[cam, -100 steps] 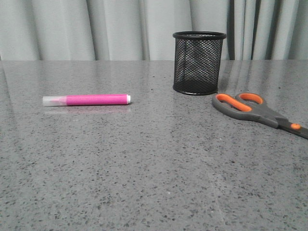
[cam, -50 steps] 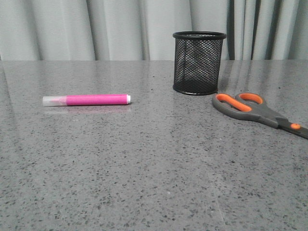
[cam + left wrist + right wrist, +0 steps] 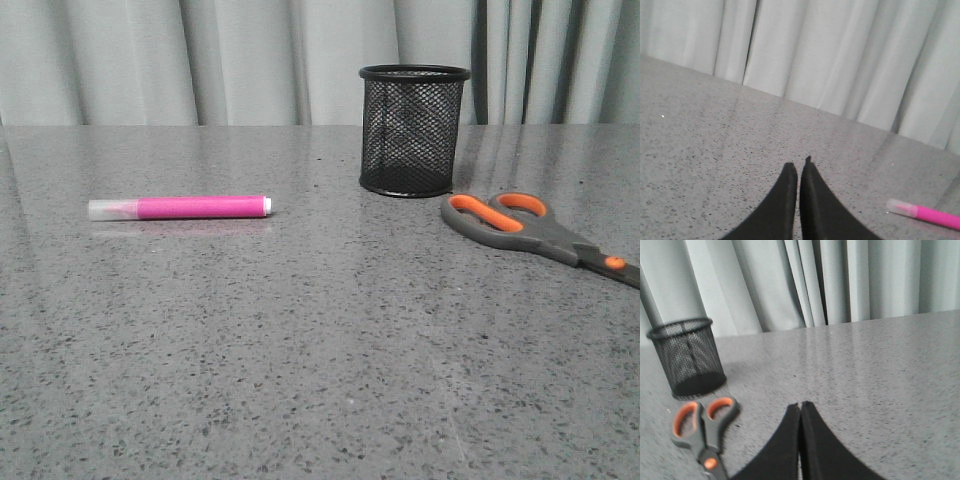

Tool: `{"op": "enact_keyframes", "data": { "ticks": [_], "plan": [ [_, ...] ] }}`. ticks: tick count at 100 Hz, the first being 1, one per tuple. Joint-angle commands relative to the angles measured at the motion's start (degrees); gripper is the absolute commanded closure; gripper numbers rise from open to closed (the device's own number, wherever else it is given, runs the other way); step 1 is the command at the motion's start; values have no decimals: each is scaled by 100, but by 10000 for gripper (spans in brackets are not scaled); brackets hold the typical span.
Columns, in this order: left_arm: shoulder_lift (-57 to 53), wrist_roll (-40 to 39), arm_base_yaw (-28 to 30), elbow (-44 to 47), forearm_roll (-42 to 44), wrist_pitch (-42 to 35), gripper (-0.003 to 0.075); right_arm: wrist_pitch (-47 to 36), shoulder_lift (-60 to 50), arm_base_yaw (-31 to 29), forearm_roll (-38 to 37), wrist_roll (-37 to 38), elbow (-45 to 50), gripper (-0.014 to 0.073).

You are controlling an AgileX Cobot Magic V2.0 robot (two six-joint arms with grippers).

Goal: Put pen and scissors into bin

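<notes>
My left gripper is to go to the pink pen next and close on the middle of its body (image 3: 195, 207) (image 3: 945, 218), between the clear cap and the white end.
The pink pen (image 3: 180, 207) lies flat on the grey table at the left, clear cap to the left; it also shows in the left wrist view (image 3: 922, 213). The black mesh bin (image 3: 413, 130) stands upright at the back; it also shows in the right wrist view (image 3: 688, 357). The grey scissors (image 3: 535, 232) with orange loops lie to the right of the bin, and show in the right wrist view (image 3: 704, 429). My left gripper (image 3: 798, 167) is shut and empty, left of the pen. My right gripper (image 3: 800, 405) is shut and empty, right of the scissors. Neither gripper shows in the front view.
The grey speckled table (image 3: 320, 350) runs back to a pale curtain (image 3: 250, 60) behind its far edge. Nothing else stands on the table.
</notes>
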Motion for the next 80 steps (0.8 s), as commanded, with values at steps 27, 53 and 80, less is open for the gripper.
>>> {"op": "enact_keyframes", "data": {
  "ticks": [27,53,80],
  "plan": [
    [-188,-70,5,52,-1705,-234,740,-338,-98,-40,1501,-23,-66,652],
    [347,-30,5,-879,-1214,884,740,586,720,-40,1344,-23,-838,652],
    [2155,1538,5,-2394,-909,2342,739,1824,2916,-40,1171,-545,-2169,652]
  ]
}}
